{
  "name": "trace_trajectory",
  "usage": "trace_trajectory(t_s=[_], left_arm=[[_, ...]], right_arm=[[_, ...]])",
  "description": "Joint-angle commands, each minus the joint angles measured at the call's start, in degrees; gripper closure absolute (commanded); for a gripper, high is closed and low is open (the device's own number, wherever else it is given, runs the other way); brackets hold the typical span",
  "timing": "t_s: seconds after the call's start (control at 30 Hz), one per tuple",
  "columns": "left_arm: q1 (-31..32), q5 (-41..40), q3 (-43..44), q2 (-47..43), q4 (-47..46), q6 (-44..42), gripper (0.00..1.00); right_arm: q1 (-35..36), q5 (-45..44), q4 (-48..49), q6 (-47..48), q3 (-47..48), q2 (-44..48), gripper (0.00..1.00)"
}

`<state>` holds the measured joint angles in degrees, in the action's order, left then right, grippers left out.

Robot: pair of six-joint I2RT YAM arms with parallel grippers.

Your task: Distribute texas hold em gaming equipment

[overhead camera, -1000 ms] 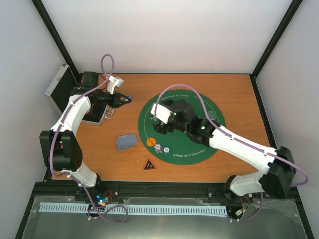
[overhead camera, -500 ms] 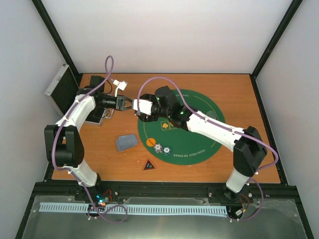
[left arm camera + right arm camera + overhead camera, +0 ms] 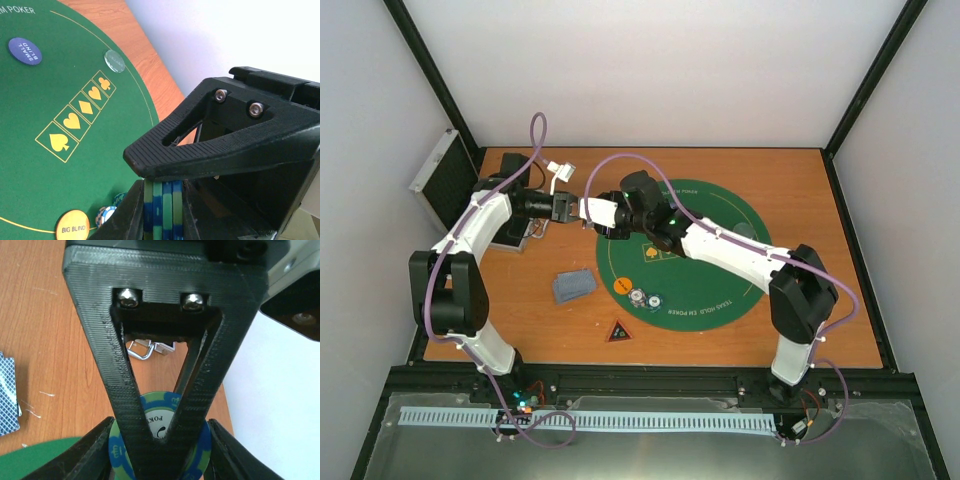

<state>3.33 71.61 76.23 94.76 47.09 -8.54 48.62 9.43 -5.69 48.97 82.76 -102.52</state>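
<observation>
I need to use my right gripper to set the green-and-blue chips down on the green mat's far side (image 3: 698, 205), next to the small blind chip. The chips are still held off the table.
A stack of green-and-blue chips (image 3: 162, 210) is held off the table at the mat's left edge. My left gripper (image 3: 162, 200) is shut on its flat faces. My right gripper (image 3: 159, 440) meets it nose to nose (image 3: 588, 212), with its fingers (image 3: 95, 450) against the rim of the chips (image 3: 150, 402). Its upper finger (image 3: 200, 155) rests on the stack's edge. On the green mat (image 3: 720, 290) lie an orange chip (image 3: 619, 285), two speckled chips (image 3: 644, 298) and a clear disc (image 3: 114, 60). Grey-blue cards (image 3: 574, 285) and the dark triangle (image 3: 618, 331) lie on the wood.
The silver case (image 3: 440, 175) leans open at the table's far left corner, and its latch (image 3: 142, 349) shows behind the grippers. A purple-blue small blind chip (image 3: 24, 50) sits on the mat's far side. White walls close in the table.
My right arm has swung left from the middle of the mat to the left gripper, and its jaws have narrowed onto the chip stack. The left gripper stays shut on the stack.
</observation>
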Motion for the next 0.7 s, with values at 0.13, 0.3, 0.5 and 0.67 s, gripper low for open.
trace_trajectory(t_s=[0.13, 0.3, 0.5, 0.67], left_arm=[[0.4, 2.2, -0.1, -1.1, -0.2, -0.2, 0.99], [0.4, 2.0, -0.3, -1.2, -0.3, -0.3, 0.97], [0.4, 2.4, -0.3, -1.1, -0.3, -0.4, 0.86], [0.5, 2.3, -0.5, -1.0, -0.8, -0.3, 0.67]], right_arm=[[-0.3, -2.9, 1.6, -0.4, 1.8, -1.0, 0.56], [-0.3, -3.0, 1.7, -0.5, 1.8, -1.1, 0.69], [-0.4, -2.0, 1.3, -1.7, 1.6, -0.3, 0.97], [-0.8, -0.9, 0.1, -3.0, 1.8, 0.1, 0.97]])
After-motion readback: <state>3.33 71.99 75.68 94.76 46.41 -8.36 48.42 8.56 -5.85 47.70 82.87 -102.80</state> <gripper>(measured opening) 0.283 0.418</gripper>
